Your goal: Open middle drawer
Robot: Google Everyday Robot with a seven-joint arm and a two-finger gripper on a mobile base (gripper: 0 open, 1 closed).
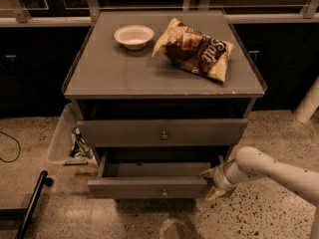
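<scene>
My gripper needs to grip the drawer front's end [203,188] and pull, since its upper finger lies over the side of the middle drawer and the drawer is only partway out.
The middle drawer [154,171] of the grey cabinet is pulled out toward me. Its grey inside shows, and its flat front carries a small round knob [164,192]. My gripper [208,184] is at the right end of that drawer front, low on the cabinet's right side. Its two pale fingers [207,174] are spread apart, one above and one below the front's right corner. The white arm [279,172] reaches in from the right. The taller drawer front with its knob [163,135] sits above.
On the cabinet top [114,73] sit a white bowl [133,36] and a chip bag [195,49]. A clear bin [67,138] with packets stands on the floor left of the cabinet. A black bar [31,203] lies at the lower left. A white post [309,103] stands at the right.
</scene>
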